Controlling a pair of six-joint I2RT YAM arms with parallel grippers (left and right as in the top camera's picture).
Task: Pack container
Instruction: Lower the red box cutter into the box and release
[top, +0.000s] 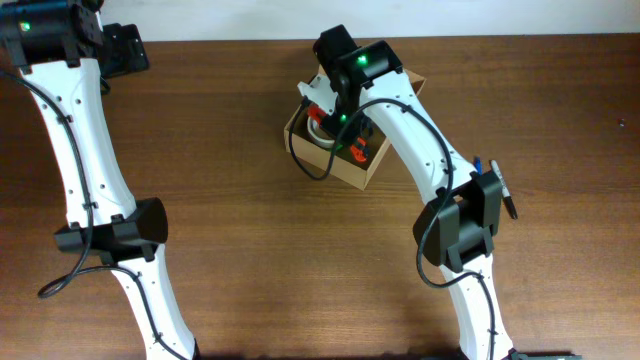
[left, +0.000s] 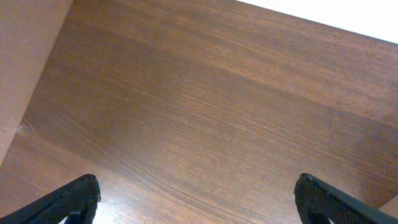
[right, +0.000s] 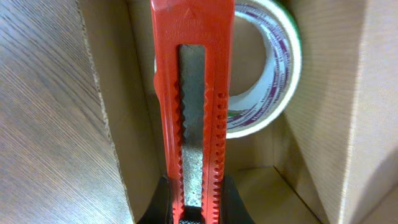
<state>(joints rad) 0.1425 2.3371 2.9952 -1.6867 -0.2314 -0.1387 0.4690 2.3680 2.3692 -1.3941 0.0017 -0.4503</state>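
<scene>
I will release the red box cutter with my right gripper in the container, between the white tape roll and the container's near side (top: 319, 154) (right: 153, 109).
The container (top: 356, 176), a tan cardboard box, sits open at the back middle of the table. My right gripper (right: 198, 190) reaches down into it, shut on a red box cutter (right: 193, 93) that points lengthwise into the box. A white tape roll (right: 273, 68) with green and purple print lies flat on the box floor. From overhead the right wrist covers most of the opening, leaving only bits of the cutter (top: 357, 153) and the roll (top: 320, 131) in sight. My left gripper (left: 198, 194) hangs open over bare wood at the far left back, its fingers (left: 79, 196) wide apart.
The dark wooden table (top: 250, 260) runs across the whole overhead view. Both white arms rise from the front edge, left (top: 90, 180) and right (top: 440, 190). In the left wrist view a tan flat surface (left: 25, 62) borders the wood, and a white strip (left: 354, 18) lies beyond the table edge.
</scene>
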